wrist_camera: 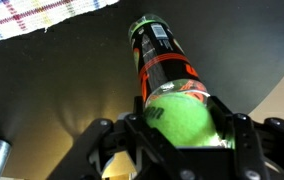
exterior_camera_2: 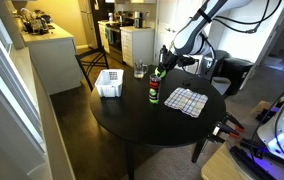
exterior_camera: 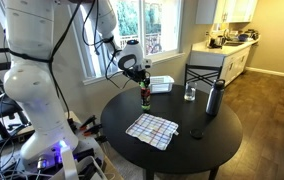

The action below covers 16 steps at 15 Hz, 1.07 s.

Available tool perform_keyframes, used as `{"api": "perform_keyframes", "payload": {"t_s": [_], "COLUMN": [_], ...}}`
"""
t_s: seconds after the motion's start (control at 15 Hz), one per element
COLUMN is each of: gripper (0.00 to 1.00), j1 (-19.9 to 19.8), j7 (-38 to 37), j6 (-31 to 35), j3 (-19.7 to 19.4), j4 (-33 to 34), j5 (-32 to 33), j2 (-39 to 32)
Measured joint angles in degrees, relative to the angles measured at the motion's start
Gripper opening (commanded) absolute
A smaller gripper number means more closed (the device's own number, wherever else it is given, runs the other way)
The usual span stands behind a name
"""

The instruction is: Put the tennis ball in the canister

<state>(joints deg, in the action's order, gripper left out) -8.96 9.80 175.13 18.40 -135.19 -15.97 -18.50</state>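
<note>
My gripper will let go of the tennis ball just inside the opening of the canister (exterior_camera: 145,92) (wrist_camera: 174,97), above the canister's dark red band.
The tennis ball (wrist_camera: 184,122) is yellow-green and fuzzy, held between my gripper's (wrist_camera: 182,135) fingers in the wrist view. It sits right at the open mouth of the canister (wrist_camera: 162,60), a slim see-through tube with a dark red band and a dark label. In both exterior views the canister (exterior_camera: 145,96) (exterior_camera_2: 154,88) stands upright on the round black table (exterior_camera: 197,150) (exterior_camera_2: 132,115), with my gripper (exterior_camera: 140,77) (exterior_camera_2: 163,63) directly above its top. The ball is small but can be made out there, green between my gripper's fingers.
A checked cloth (exterior_camera: 151,129) (exterior_camera_2: 187,101) lies on the table. A dark grey metal bottle (exterior_camera: 214,97), a clear glass (exterior_camera: 190,93) (exterior_camera_2: 140,71) and a white box (exterior_camera: 161,84) (exterior_camera_2: 110,83) stand around the far side. A small dark object (exterior_camera: 196,133) lies near the cloth. A chair (exterior_camera: 204,75) stands behind the table.
</note>
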Motion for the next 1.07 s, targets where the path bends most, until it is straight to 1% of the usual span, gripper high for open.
{"api": "perform_keyframes", "payload": {"t_s": [0.4, 0.73, 0.8, 1.0, 1.07], "gripper": [0.39, 0.39, 0.88, 0.98, 1.0], "j1": [-7.57, -12.34, -13.14, -14.73, -15.1], "j7": [3.68, 4.88, 5.22, 5.59, 5.6], "j6": [5.52, 7.33, 7.8, 8.33, 8.35], "j3": [7.85, 12.71, 13.47, 14.76, 15.05], "j4": [0.03, 0.08, 0.09, 0.23, 0.27], "j5": [0.01, 0.4, 0.59, 0.75, 0.76], "j2": [-2.74, -5.24, -5.76, -6.68, -6.91]}}
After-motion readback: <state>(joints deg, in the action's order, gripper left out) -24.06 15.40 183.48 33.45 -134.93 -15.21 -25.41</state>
